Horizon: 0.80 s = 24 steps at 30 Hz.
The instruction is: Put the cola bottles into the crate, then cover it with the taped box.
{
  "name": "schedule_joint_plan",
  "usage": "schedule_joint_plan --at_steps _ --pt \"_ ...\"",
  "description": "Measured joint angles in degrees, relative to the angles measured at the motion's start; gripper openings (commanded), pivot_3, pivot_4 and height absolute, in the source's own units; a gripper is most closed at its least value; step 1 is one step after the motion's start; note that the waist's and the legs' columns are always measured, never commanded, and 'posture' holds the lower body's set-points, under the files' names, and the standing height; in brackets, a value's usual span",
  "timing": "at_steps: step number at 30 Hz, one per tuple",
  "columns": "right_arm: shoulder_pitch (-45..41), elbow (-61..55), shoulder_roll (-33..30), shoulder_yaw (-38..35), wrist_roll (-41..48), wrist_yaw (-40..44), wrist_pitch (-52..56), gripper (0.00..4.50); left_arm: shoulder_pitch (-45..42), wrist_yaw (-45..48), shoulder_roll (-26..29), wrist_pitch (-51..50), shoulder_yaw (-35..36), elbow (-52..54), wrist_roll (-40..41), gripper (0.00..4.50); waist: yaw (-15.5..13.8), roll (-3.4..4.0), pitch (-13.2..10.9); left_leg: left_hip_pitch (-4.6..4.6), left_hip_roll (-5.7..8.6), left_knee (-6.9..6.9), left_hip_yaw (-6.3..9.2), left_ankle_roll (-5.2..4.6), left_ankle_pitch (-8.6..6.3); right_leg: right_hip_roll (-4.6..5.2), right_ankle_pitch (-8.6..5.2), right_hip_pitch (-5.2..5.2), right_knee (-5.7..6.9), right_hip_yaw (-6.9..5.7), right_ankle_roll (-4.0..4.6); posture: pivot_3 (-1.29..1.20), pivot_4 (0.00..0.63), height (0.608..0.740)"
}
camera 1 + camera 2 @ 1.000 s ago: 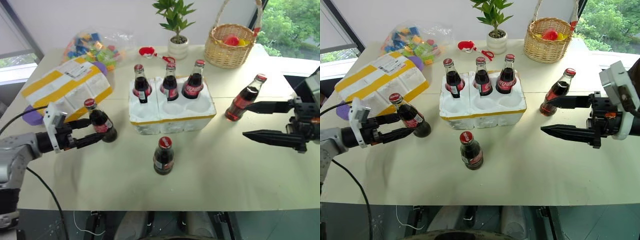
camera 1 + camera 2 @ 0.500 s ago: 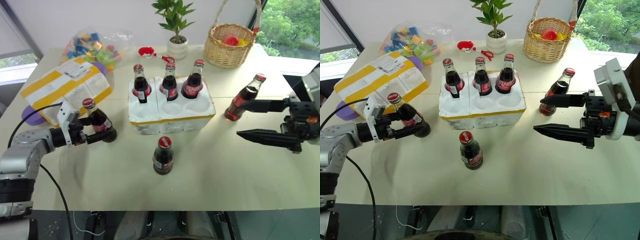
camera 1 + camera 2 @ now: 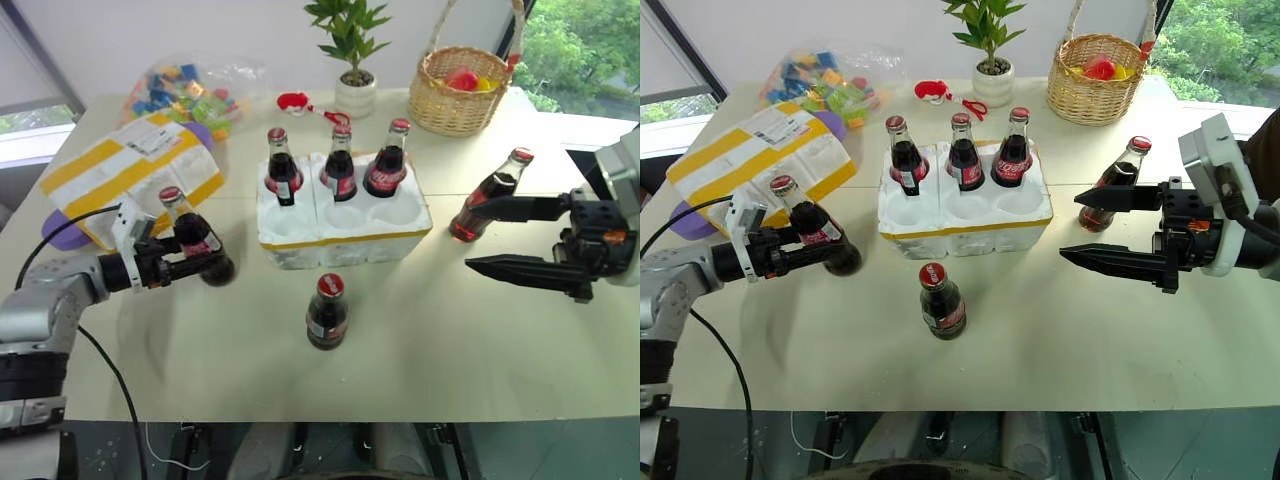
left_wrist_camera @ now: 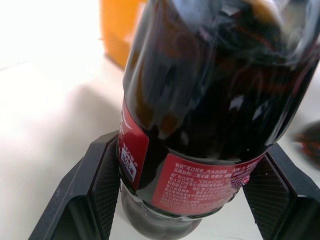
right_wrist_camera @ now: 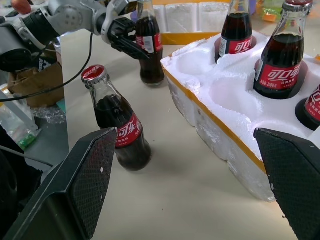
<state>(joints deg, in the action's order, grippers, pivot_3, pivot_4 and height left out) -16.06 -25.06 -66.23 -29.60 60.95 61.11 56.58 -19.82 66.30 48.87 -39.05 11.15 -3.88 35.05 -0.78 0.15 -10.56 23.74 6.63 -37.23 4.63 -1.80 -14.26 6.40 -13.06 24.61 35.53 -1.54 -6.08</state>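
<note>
The robot's left gripper should release its cola bottle in the crate's empty front socket [image 3: 287, 217] nearest the taped box.
My left gripper [image 3: 197, 263] is shut on a cola bottle [image 3: 196, 243] in front of the taped box [image 3: 128, 172], and its pads [image 4: 107, 186] press both sides of the red label. The crate [image 3: 345, 243] holds three cola bottles [image 3: 339, 170] in its back sockets, while its front sockets are empty. Another bottle [image 3: 327, 312] stands on the table in front of the crate. My right gripper [image 3: 475, 236] hangs open to the right of the crate, with one more bottle [image 3: 490, 195] just behind its upper finger.
A wicker basket [image 3: 455, 92] with fruit, a potted plant [image 3: 353, 60], a bag of coloured blocks [image 3: 190, 88] and a red object [image 3: 298, 102] line the table's back. A purple object [image 3: 58, 236] lies under the taped box.
My left gripper's fingers, open around the left bottle before, have shut on it, and the bottle's top has tipped slightly left. My right gripper remains open.
</note>
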Motion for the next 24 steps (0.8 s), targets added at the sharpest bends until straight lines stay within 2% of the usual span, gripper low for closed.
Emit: schedule_joint_plan --at_steps 4,9,14,20,24 --pt "0.56 -0.19 0.07 0.71 -0.71 -0.03 -0.91 4.5 -12.12 5.46 5.11 -6.62 -1.24 0.85 3.75 2.83 -0.51 -0.14 -0.08 0.41 0.01 -0.36 0.13 0.02 0.02 -0.02 0.03 0.18 0.09 -0.17 0.01 0.0 0.15 0.732" --pt "1.47 -0.65 1.15 2.2 -1.28 -0.84 -2.1 4.5 -27.62 12.27 5.77 -8.32 -5.44 -1.49 4.97 2.83 -0.14 -0.09 -0.05 0.45 0.09 -0.61 0.06 -0.02 -0.01 0.01 0.07 0.13 0.13 -0.14 -0.04 0.0 0.15 0.732" --pt "3.29 -0.82 3.83 2.33 -1.9 -2.94 -3.08 4.5 -40.98 15.76 -3.54 -3.45 -14.01 -15.45 -1.23 2.83 -0.22 -0.25 -0.14 0.5 0.14 -0.83 0.11 -0.06 -0.02 0.04 0.08 0.13 0.39 -0.18 -0.07 0.0 0.15 0.732" --pt "7.0 -3.08 5.85 1.61 -2.08 -5.53 -3.38 4.5 -44.24 17.21 -12.41 8.1 -18.73 -31.77 -10.26 2.83 0.12 -0.3 -0.17 0.68 0.13 -0.82 0.08 0.13 0.11 0.04 0.08 0.4 0.52 -0.16 -0.07 0.0 0.15 0.732" --pt "9.31 -4.09 6.51 0.02 -2.08 -6.83 -3.39 4.5 -44.25 19.73 -14.35 12.27 -19.64 -36.15 -13.68 2.83 0.06 -0.53 -0.32 0.76 0.13 -0.84 0.07 0.18 0.15 0.05 0.08 0.49 0.57 -0.15 -0.07 0.0 0.15 0.732"
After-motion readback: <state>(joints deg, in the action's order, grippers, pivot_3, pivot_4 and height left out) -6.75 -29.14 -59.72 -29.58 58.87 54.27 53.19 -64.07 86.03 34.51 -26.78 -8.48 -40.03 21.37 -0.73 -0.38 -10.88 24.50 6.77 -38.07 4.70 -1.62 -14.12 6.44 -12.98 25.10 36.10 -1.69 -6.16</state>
